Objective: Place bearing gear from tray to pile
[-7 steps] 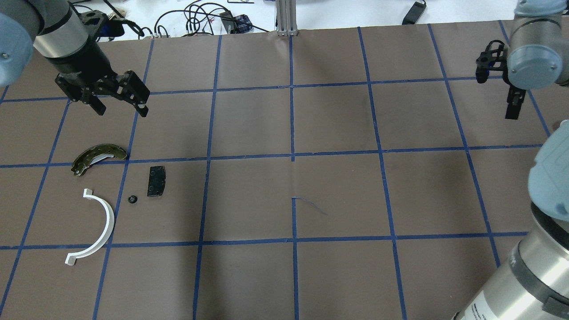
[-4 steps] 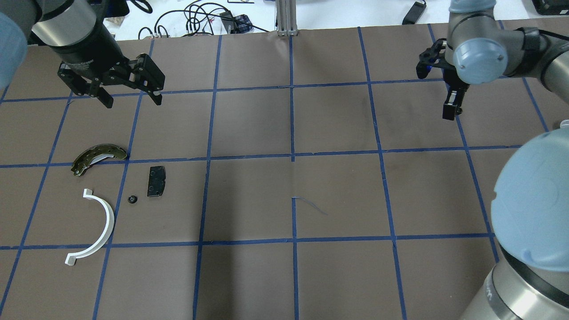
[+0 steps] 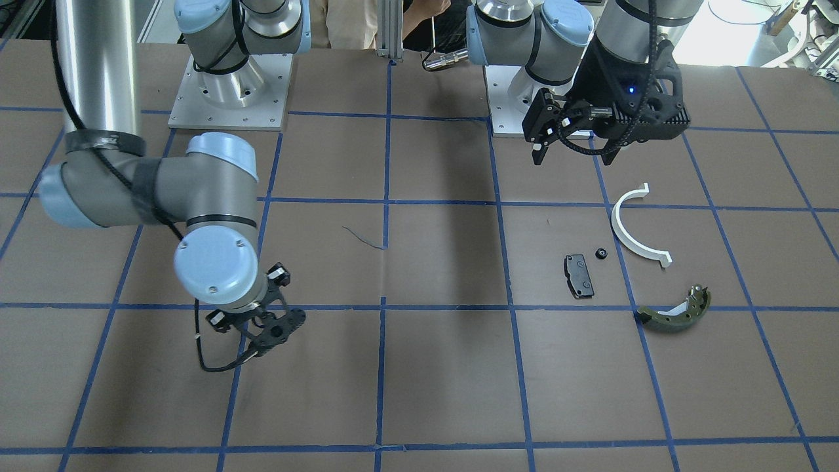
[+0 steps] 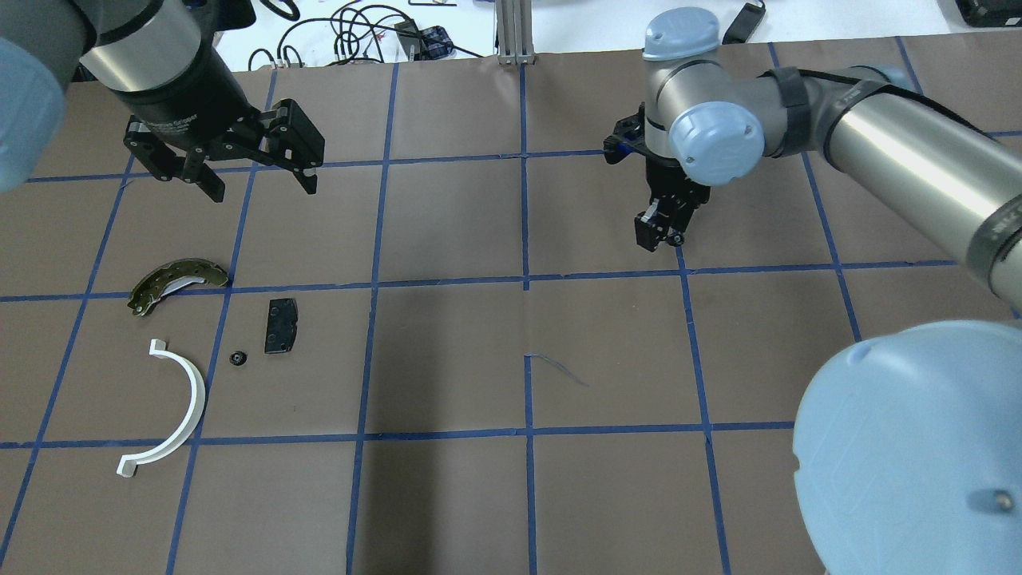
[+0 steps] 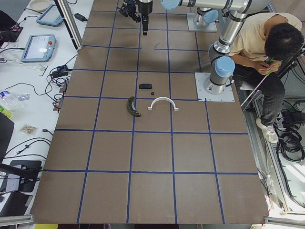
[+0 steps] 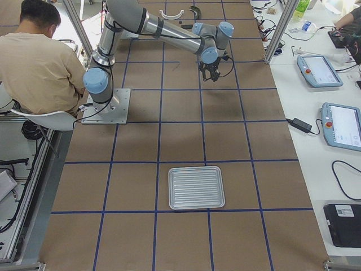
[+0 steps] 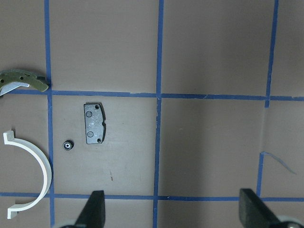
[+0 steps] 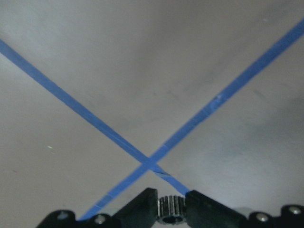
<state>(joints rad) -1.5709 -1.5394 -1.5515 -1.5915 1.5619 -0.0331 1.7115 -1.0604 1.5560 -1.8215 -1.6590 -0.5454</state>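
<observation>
I will set the bearing gear on bare table (image 3: 398, 282) just behind the middle blue tape crossing with my right gripper.
My right gripper (image 4: 659, 235) is shut on a small toothed bearing gear (image 8: 171, 209), held between the fingertips just above the table near a blue tape crossing. It is hidden by the gripper in the front view (image 3: 275, 331). The pile lies at the table's left: an olive-green curved shoe (image 4: 177, 283), a black rectangular pad (image 4: 281, 325), a white half-ring (image 4: 172, 407) and a small black gear (image 4: 237, 358). My left gripper (image 4: 263, 188) is open and empty, hovering behind the pile; its wrist view shows the pad (image 7: 94, 123) and the small gear (image 7: 68, 145). The silver tray (image 6: 196, 187) lies bare at the table's right end.
Blue tape lines divide the brown table into squares. The right arm's long link (image 4: 902, 152) reaches across the right half of the table. Cables and a metal post (image 4: 515, 32) sit beyond the far edge. A seated person (image 6: 39, 56) is beside the robot bases.
My right arm has swung leftward from the far right edge toward the table's middle, carrying the gear. My left gripper has shifted right and slightly back, still open.
</observation>
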